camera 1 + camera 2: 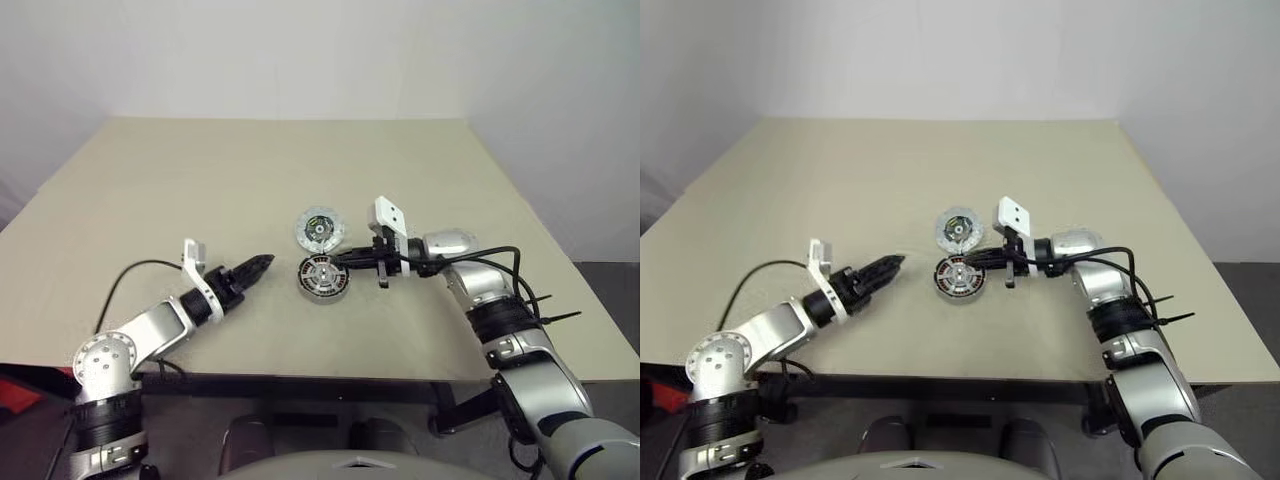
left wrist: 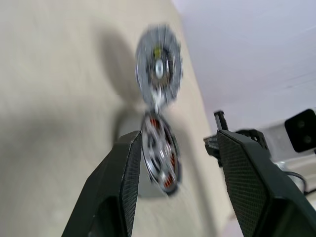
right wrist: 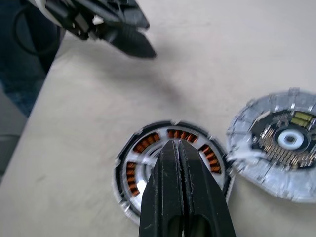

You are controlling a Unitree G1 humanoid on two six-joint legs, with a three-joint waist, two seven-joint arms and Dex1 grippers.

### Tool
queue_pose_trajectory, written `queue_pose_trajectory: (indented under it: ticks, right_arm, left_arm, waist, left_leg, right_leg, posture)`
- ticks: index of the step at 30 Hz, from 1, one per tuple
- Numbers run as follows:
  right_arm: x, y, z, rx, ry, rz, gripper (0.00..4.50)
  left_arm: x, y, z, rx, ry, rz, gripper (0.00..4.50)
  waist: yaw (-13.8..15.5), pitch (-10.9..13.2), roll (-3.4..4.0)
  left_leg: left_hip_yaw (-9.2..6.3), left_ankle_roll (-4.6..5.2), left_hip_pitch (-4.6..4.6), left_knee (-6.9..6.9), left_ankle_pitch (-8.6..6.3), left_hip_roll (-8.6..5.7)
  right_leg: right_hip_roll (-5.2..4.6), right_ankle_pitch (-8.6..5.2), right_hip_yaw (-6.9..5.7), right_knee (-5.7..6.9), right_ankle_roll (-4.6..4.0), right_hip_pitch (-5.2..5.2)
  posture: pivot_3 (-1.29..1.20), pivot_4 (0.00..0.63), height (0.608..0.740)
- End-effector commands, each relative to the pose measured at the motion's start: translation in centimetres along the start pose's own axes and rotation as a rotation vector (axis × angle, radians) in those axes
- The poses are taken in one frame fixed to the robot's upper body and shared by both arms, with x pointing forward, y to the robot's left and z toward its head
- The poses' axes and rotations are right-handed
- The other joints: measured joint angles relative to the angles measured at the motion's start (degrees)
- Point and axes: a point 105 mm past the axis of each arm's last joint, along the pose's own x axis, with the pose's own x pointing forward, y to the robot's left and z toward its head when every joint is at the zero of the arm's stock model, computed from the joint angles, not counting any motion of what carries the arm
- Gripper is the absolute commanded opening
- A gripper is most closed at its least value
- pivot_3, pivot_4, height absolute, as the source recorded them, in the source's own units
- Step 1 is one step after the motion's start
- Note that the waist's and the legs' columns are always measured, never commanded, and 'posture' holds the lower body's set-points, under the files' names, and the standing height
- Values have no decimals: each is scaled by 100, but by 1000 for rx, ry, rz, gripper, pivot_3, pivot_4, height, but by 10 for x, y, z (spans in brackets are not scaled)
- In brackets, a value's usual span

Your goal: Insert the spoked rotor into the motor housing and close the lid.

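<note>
My right gripper should back off, as it is shut over the rotor's spokes, then open its fingers and take the motor housing (image 1: 346,284) by its rim.
The motor housing (image 1: 319,291) lies on the table near the front middle, copper-brown windings (image 3: 144,146) showing in a ring. The spoked rotor (image 3: 139,174) appears to sit in it, silver spokes inside a black rim. The lid (image 1: 317,230) lies flat just behind, touching or nearly touching the housing, patterned centre up. My right gripper (image 3: 174,144) reaches in from the right, shut and empty, tips over the rotor's centre; contact cannot be told. My left gripper (image 2: 180,136) is open and empty, a short way left of the housing and pointing at it.
The beige table (image 1: 200,180) stretches wide to the back and both sides. Its front edge (image 1: 300,377) runs just below the arms. A black cable (image 1: 125,275) loops from my left arm over the table's front left.
</note>
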Motion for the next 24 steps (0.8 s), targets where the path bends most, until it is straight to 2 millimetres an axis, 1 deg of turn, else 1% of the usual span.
queue_pose_trajectory:
  ticks: [1,3,4,9,11,14,15,18,20,22,24]
  right_arm:
    - [11,-8,8,-29,-15,-27,0]
    - [19,-7,2,-2,-15,-36,0]
    - [22,-7,-2,11,-10,-44,0]
    - [37,-3,-35,56,54,-109,0]
    - [37,0,-37,55,44,-110,0]
    - [31,2,-26,47,10,-90,0]
    - [27,1,-19,29,-2,-76,0]
    - [19,1,-1,-6,-37,-53,0]
    - [11,0,15,-87,-48,-32,0]
    - [4,0,30,-160,-42,-6,0]
    - [-1,-1,39,-220,-18,20,0]
  left_arm:
    - [3,-12,13,99,-34,-23,2563]
    - [3,-11,17,112,-49,-9,2563]
    - [2,-11,19,115,-55,-5,2563]
    - [1,-9,25,136,-88,12,2563]
    - [1,-10,27,147,-91,15,2563]
    - [1,-7,30,151,-96,29,2563]
    - [1,-5,31,149,-99,33,2563]
    - [2,-3,32,147,-100,35,2563]
    - [5,-4,30,153,-89,28,2563]
    - [7,-4,29,155,-83,22,2563]
    - [9,-4,28,159,-78,22,2563]
  waist:
    - [-19,0,0]
    - [-44,1,1]
    - [-56,1,1]
    - [-59,1,2]
    - [-59,0,0]
    - [-59,0,0]
    - [-59,0,1]
    - [-51,2,2]
    - [-54,2,3]
    - [-55,2,3]
    - [-57,3,4]
  left_leg:
    - [0,1,0,0,0,-1]
    - [0,0,-1,-1,-1,0]
    - [0,0,-2,-3,-1,0]
    - [0,-4,-2,-6,-1,2]
    - [1,-5,5,-6,-1,2]
    - [1,-6,8,-5,0,1]
    - [0,-6,8,-4,0,1]
    - [0,-7,6,-4,0,0]
    - [0,-6,4,-4,0,0]
    - [0,-6,1,-6,0,1]
    - [1,-6,-1,-8,0,1]
  right_leg:
    - [0,0,1,0,-1,0]
    - [0,5,1,0,-9,-1]
    - [0,20,1,0,-34,-2]
    - [1,23,1,1,-39,-5]
    - [2,22,2,3,-38,-2]
    - [2,11,4,3,-19,1]
    - [2,3,4,4,-6,1]
    - [1,3,4,5,-6,1]
    - [2,22,4,4,-37,-1]
    - [2,22,4,3,-38,-3]
    - [2,22,4,3,-38,-7]
  posture:
    - [0,0,740]
    - [0,0,740]
    - [0,0,740]
    - [0,0,740]
    - [0,0,740]
    - [0,0,740]
    - [0,0,740]
    - [0,0,740]
    - [0,0,740]
    - [0,0,740]
    - [0,0,740]
